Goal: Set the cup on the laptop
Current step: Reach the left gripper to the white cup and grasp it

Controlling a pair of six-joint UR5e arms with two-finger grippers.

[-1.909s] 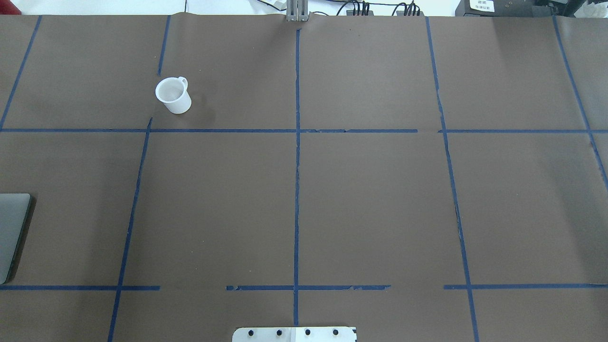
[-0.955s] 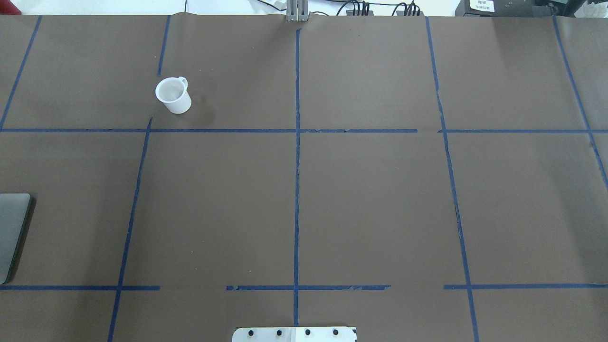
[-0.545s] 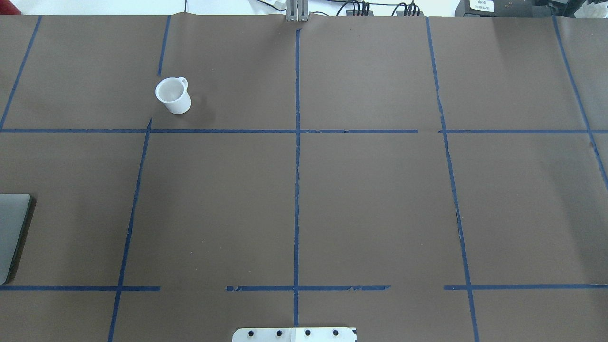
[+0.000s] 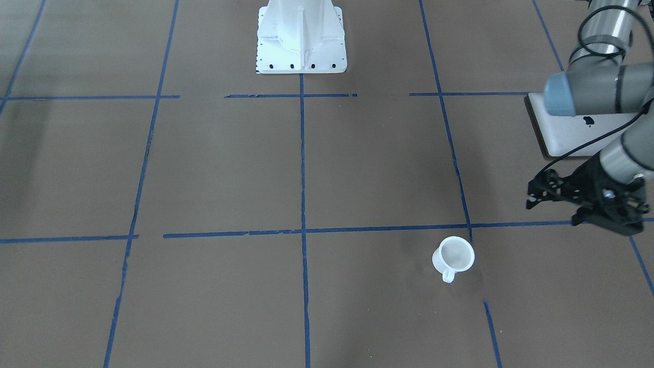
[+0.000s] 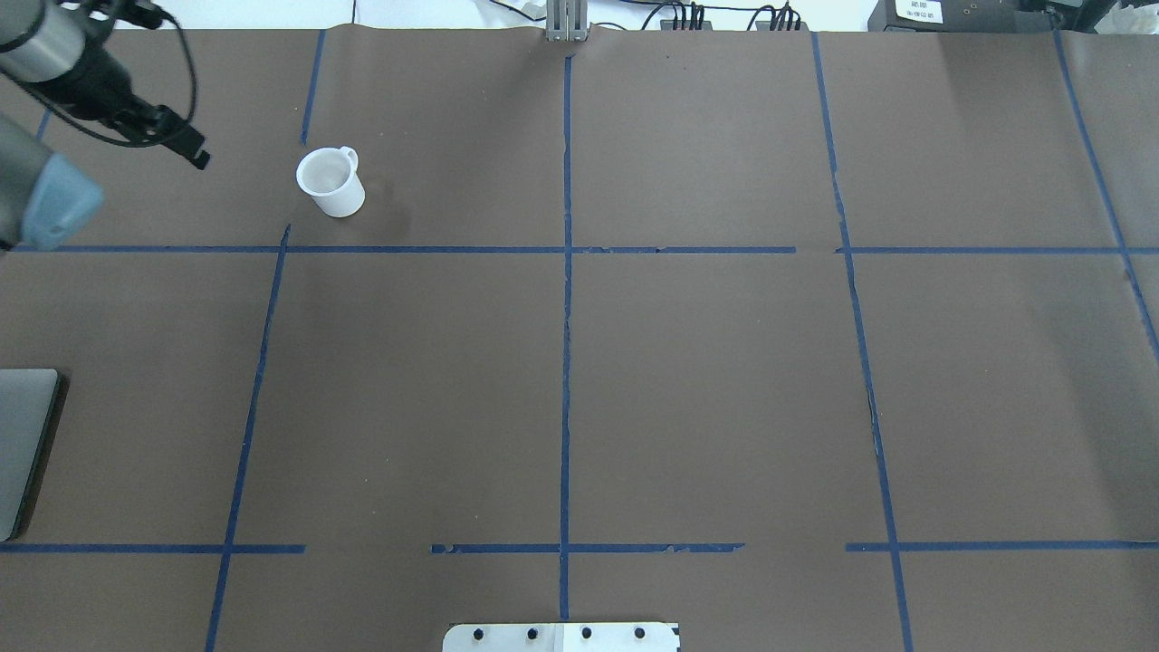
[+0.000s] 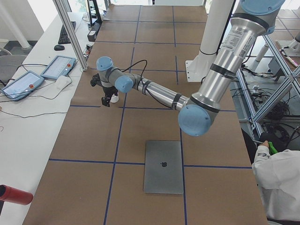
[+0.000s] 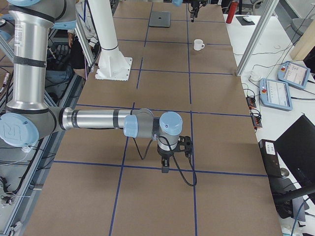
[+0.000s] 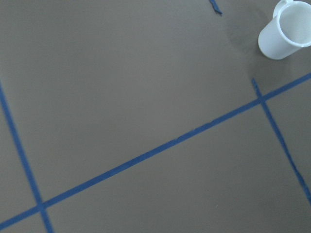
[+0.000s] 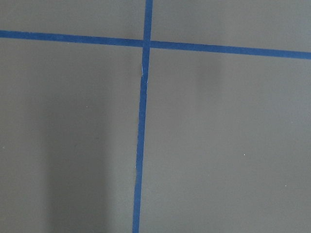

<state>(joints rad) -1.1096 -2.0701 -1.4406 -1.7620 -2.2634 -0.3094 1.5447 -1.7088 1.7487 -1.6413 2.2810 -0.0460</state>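
Observation:
The handle (image 4: pixel 448 277) (image 8: pixel 278 8) of the white cup is next for my left gripper, which should go there and close on it.
The white cup (image 5: pixel 330 183) stands upright on the brown table, far left of centre; it also shows in the front view (image 4: pixel 453 257) and at the top right of the left wrist view (image 8: pixel 286 31). The closed silver laptop (image 6: pixel 163 166) lies flat near the table's left end, cut off by the overhead view's edge (image 5: pixel 23 448) and partly covered by the arm in the front view (image 4: pixel 587 130). My left gripper (image 5: pixel 163 149) hovers left of the cup, apart from it, jaws apparently open and empty (image 4: pixel 552 212). My right gripper (image 7: pixel 165 167) points down over bare table far right; I cannot tell its state.
Blue tape lines divide the brown table cover. The white robot base plate (image 4: pixel 301 36) sits at the near middle edge. A side desk with teach pendants (image 6: pixel 58 67) runs along the far edge. A person in white (image 6: pixel 281 183) stands beside the robot.
My left arm has come into the overhead view at the upper left, near the cup. The cup and laptop have not moved.

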